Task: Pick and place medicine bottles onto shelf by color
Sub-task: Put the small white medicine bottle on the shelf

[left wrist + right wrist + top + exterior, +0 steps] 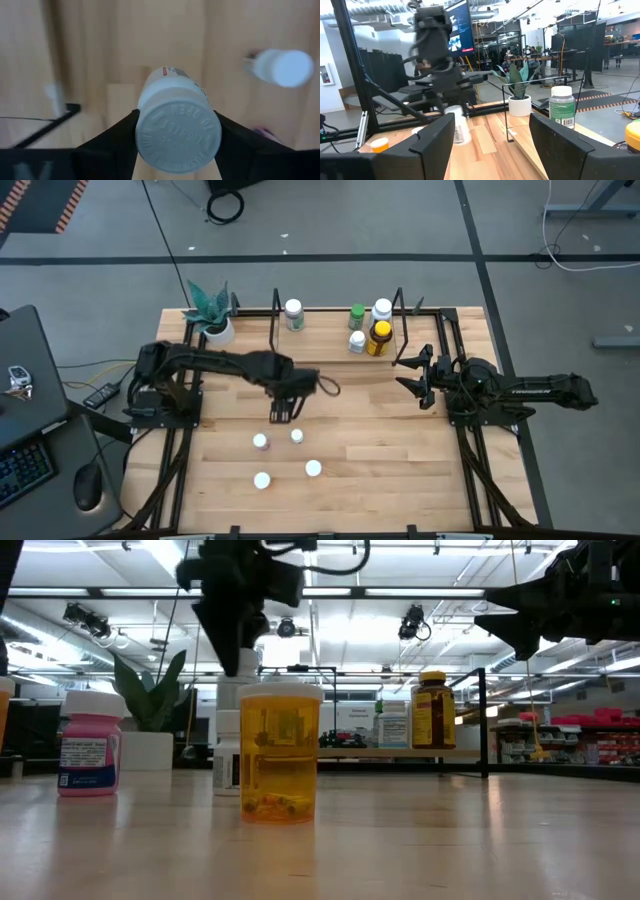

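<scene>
The white bottle will go down from my left gripper on the shelf [292,348] in front of the bottle nearest the plant.
My left gripper [283,412] hangs over the middle of the table, shut on a white bottle with a white cap [177,132]. On the table near it stand several loose bottles: a pink one [90,745], an orange one [280,755] and a white one [228,750]. The shelf [325,342] at the far edge carries a green-tinted bottle [562,107], the amber bottle with the yellow cap [433,710] and other bottles. My right gripper [490,140] waits open at the table's right, beside the shelf, with nothing between its fingers. My left gripper pinches the white bottle by the sides of its cap [142,135] between its two fingers [117,137]. The fingers come from above, pointing down. The bottle hangs upright below them, cap up, and its body [457,127] shows clear of the table in the right wrist view.
A white plant pot [217,330] with a green plant stands at the far left, beside the shelf. Black frame rails run along the table's left and right sides. Bare wood lies between the loose bottles and the shelf.
</scene>
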Controlling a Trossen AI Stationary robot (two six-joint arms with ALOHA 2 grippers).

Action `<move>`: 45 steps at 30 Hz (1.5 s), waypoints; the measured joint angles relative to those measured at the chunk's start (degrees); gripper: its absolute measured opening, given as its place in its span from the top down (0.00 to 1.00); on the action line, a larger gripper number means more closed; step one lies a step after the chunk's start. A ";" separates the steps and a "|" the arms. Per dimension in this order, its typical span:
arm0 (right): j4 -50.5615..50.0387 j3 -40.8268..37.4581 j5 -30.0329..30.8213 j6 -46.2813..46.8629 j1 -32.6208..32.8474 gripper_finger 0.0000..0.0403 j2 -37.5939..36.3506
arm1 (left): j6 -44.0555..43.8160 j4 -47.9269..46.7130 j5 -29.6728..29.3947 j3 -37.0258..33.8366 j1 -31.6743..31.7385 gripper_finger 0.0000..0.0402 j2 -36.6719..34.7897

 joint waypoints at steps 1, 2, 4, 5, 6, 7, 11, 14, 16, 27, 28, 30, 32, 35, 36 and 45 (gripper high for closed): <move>-0.01 0.00 0.00 0.02 0.00 0.34 0.00 | 1.10 0.54 -0.05 0.00 1.10 0.47 -0.02; -0.01 0.00 0.00 0.02 0.00 0.34 0.00 | 1.95 1.23 -0.33 0.00 2.12 0.47 0.00; -0.01 0.00 0.00 0.02 0.00 0.34 0.00 | 4.05 3.76 -1.19 0.00 4.09 0.47 0.00; -0.01 0.00 0.00 0.01 0.00 0.34 0.00 | 5.17 5.22 -1.27 0.00 4.95 0.47 0.02; -0.01 0.00 0.00 0.01 0.00 0.34 0.00 | 6.49 6.49 -1.31 0.00 5.82 0.47 0.02; 0.00 0.00 0.00 0.00 0.00 0.34 0.00 | 8.10 7.71 -1.40 0.00 6.67 0.47 0.02; -0.01 -0.01 0.00 0.02 0.00 0.34 0.00 | 14.23 11.12 -1.29 0.00 10.22 0.46 0.04; -0.01 -0.02 0.00 0.00 0.00 0.34 0.00 | 17.17 13.34 -1.31 0.00 13.35 0.47 0.07; -0.01 -0.02 0.00 -0.01 0.00 0.34 0.00 | 17.92 15.58 -1.37 0.02 15.19 0.47 0.09; -0.01 -0.02 0.00 0.02 0.00 0.34 -0.02 | 23.06 13.39 -0.98 15.44 18.56 0.47 6.16; 0.01 -0.02 0.00 0.01 0.00 0.34 -0.02 | 23.54 12.30 -1.01 17.10 18.94 0.48 7.26; -0.01 -0.02 0.00 0.02 0.00 0.34 -0.02 | 23.92 10.52 -1.09 19.98 19.80 0.47 9.27; 0.01 -0.02 0.00 0.02 0.00 0.34 -0.02 | 23.96 8.86 -1.17 22.31 20.57 0.47 10.91; 0.01 -0.02 0.00 0.02 0.00 0.34 -0.02 | 23.96 6.86 -1.15 24.26 21.58 0.47 13.15; 0.01 -0.02 0.00 -0.01 0.00 0.34 -0.02 | 23.96 5.89 -1.15 24.58 21.90 0.47 13.87; -0.01 -0.02 0.00 0.02 0.00 0.34 -0.02 | 23.52 -1.67 -1.23 24.70 23.72 0.46 17.55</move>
